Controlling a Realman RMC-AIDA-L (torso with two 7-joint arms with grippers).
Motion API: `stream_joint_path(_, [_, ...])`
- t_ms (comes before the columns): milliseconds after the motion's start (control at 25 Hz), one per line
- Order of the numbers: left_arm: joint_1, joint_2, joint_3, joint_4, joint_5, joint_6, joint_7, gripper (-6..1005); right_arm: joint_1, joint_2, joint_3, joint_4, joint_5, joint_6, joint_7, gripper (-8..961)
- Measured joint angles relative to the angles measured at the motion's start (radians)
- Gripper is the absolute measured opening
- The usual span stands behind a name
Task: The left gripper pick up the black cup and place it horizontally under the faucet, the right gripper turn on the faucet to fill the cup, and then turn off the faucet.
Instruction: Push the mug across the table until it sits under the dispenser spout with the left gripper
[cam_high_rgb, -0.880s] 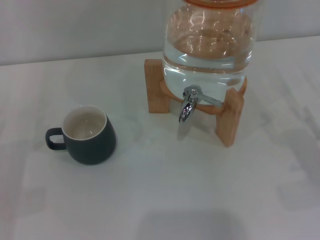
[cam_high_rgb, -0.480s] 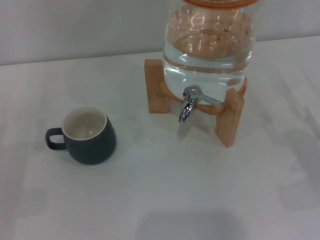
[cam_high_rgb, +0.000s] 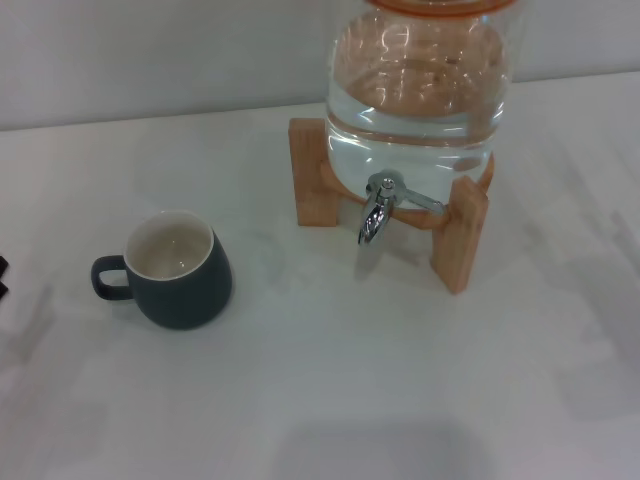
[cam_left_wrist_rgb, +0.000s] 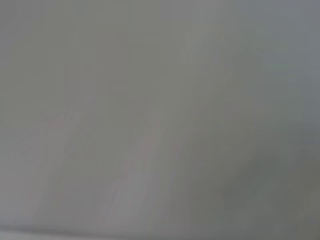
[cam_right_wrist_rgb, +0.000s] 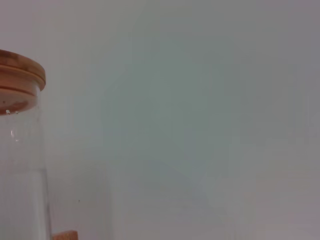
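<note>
The next move for my left gripper is to go to the black cup's handle (cam_high_rgb: 99, 279) and close on its outer side, away from the cup's body.
The black cup (cam_high_rgb: 180, 266) stands upright on the white table (cam_high_rgb: 330, 390) at the left, cream inside showing, its loop handle pointing left. The chrome faucet (cam_high_rgb: 376, 210) juts from the front of the clear water jar (cam_high_rgb: 420, 95), spout curved down, well to the right of the cup. A black tip of my left gripper (cam_high_rgb: 2, 277) just shows at the head view's left edge, left of the cup and apart from it. My right gripper is out of view. The left wrist view shows only a blank grey surface.
The jar sits on a wooden stand (cam_high_rgb: 460, 232) with legs either side of the faucet. The right wrist view shows the jar's glass side and wooden lid (cam_right_wrist_rgb: 20, 75) against a plain wall.
A black tip of my left gripper has come into the head view at the left edge. The cup, jar and faucet have not moved.
</note>
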Motion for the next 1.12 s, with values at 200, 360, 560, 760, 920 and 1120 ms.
stream_joint_path(200, [0.022,-0.001,0.0,0.0,0.076,-0.002,-0.015,854,0.0,0.0,-0.006,0.0,0.0,0.001,0.0,732])
stream_joint_path(360, [0.018,-0.003,0.0,-0.001,0.146,-0.021,-0.004,850,0.002,0.0,-0.006,0.0,0.0,0.003,0.0,732])
stream_joint_path(560, [0.005,-0.004,0.0,0.009,0.166,-0.052,0.021,844,0.004,0.0,-0.006,0.0,0.0,0.005,0.001,732])
stream_joint_path(760, [-0.023,-0.005,0.002,0.013,0.185,-0.09,0.029,838,0.005,0.0,-0.006,0.0,-0.001,0.005,0.002,732])
stream_joint_path(920, [-0.051,-0.005,0.002,0.013,0.208,-0.125,0.023,833,0.003,0.0,-0.007,0.0,-0.002,0.007,0.002,732])
stream_joint_path(1120, [-0.083,-0.005,0.002,0.012,0.238,-0.165,0.013,828,0.0,0.0,-0.007,0.0,-0.002,0.012,0.006,732])
